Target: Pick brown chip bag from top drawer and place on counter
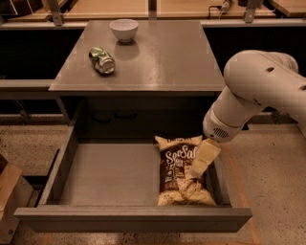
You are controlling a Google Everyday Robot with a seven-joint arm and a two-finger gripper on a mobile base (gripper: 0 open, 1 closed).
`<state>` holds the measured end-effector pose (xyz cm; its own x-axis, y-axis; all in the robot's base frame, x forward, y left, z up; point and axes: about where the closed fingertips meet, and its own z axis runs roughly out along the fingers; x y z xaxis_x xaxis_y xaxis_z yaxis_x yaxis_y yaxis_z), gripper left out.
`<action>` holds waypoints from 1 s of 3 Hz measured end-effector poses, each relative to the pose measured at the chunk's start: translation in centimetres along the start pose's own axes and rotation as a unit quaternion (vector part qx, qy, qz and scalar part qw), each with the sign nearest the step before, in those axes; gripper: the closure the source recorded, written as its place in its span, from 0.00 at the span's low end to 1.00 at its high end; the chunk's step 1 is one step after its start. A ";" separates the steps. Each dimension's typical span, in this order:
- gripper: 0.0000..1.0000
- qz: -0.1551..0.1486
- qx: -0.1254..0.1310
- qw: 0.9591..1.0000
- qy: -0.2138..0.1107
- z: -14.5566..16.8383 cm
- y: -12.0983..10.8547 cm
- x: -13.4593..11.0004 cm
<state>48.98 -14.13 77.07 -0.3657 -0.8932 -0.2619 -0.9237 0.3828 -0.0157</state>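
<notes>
I need to next lower my gripper from above and close it on the middle of the brown chip bag (181, 167) that is in the drawer.
The brown chip bag (179, 170) lies flat in the right half of the open top drawer (105, 174), white "Sea Salt" lettering facing up. My gripper (198, 168) reaches down from the right on the white arm (253, 95) and sits over the bag's right side, at or just above its surface. The grey-brown counter (158, 57) is above and behind the drawer.
A crushed green can (102, 60) and a white bowl (124, 29) sit on the counter's left and back. The drawer's front panel (134, 221) is nearest the camera. Light wooden surfaces (110, 7) run along the back. A cardboard box (9, 196) is at lower left.
</notes>
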 end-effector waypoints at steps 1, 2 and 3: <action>0.00 0.046 -0.009 0.999 -0.014 4.2 -1.0 -0.5; 0.00 0.086 -0.029 0.996 -0.020 8.2 -1.6 -0.7; 0.00 0.117 -0.055 0.991 -0.023 12.2 -1.3 -1.4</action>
<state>52.03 -10.51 65.71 -0.5687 -0.7700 -0.2891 -0.8216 0.5486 0.1552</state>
